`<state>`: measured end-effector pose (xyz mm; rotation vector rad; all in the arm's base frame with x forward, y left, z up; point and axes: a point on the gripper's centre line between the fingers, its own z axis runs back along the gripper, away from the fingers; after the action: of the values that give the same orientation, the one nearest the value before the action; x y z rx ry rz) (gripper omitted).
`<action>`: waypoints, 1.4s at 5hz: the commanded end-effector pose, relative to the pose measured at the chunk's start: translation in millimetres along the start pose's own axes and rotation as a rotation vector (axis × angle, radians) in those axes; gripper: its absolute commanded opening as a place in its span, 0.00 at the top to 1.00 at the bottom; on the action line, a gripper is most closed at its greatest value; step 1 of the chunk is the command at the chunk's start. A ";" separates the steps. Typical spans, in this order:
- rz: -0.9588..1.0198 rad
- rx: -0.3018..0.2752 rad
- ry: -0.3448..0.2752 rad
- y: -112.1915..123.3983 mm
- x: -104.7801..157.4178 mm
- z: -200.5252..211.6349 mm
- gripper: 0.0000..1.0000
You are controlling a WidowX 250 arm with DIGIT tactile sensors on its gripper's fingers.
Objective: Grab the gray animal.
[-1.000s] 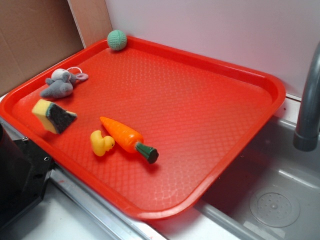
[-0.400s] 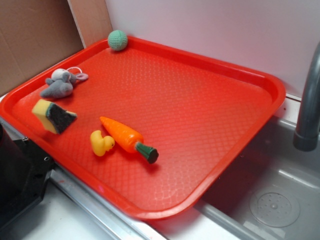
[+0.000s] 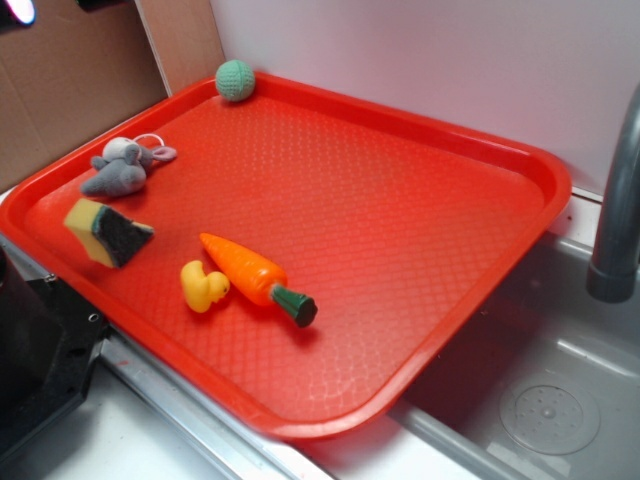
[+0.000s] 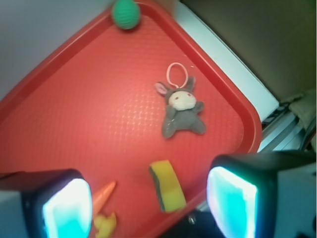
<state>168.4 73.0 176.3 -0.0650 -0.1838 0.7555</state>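
The robot's gripper will next move to the gray animal's head [image 3: 123, 152] [image 4: 182, 99] and close there, with its fingers on either side of the animal's whitish face.
The gray animal [image 3: 120, 170] is a small plush with a whitish face and a pale loop on its head. It lies at the left side of the red tray [image 3: 540, 170]. In the wrist view it [image 4: 182, 111] lies flat, well beyond my gripper [image 4: 148, 208]. The jaws stand wide apart with nothing between them; the glowing pads [image 4: 67, 208] frame the bottom of that view. The gripper hangs high above the tray's near-left edge. In the exterior view only a glowing tip [image 3: 18, 10] shows at the top left corner.
A yellow-and-dark sponge [image 3: 105, 232], a yellow duck [image 3: 203, 287] and an orange carrot [image 3: 250, 272] lie near the tray's front left. A green knitted ball [image 3: 235, 80] sits in the far corner. A faucet [image 3: 620, 200] and sink [image 3: 540, 400] are to the right.
A glowing tip of the gripper has come into the exterior view at the top left corner. The objects on the tray have not moved.
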 end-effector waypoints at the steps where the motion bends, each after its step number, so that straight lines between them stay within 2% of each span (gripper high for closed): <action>1: 0.183 0.043 -0.081 27.8 19.0 -50.9 0.00; 2: 0.240 0.021 -0.091 34.8 28.7 -82.7 0.00; 4: 0.198 0.013 -0.097 31.7 38.2 -133.8 0.00; 5: 0.175 0.068 -0.123 34.1 40.5 -156.5 0.00; 6: 0.177 0.073 -0.123 31.7 40.2 -158.9 0.64; 7: 0.178 0.049 -0.116 28.1 40.6 -154.3 1.00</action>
<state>206.7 117.6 17.9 0.0056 -0.2313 0.9646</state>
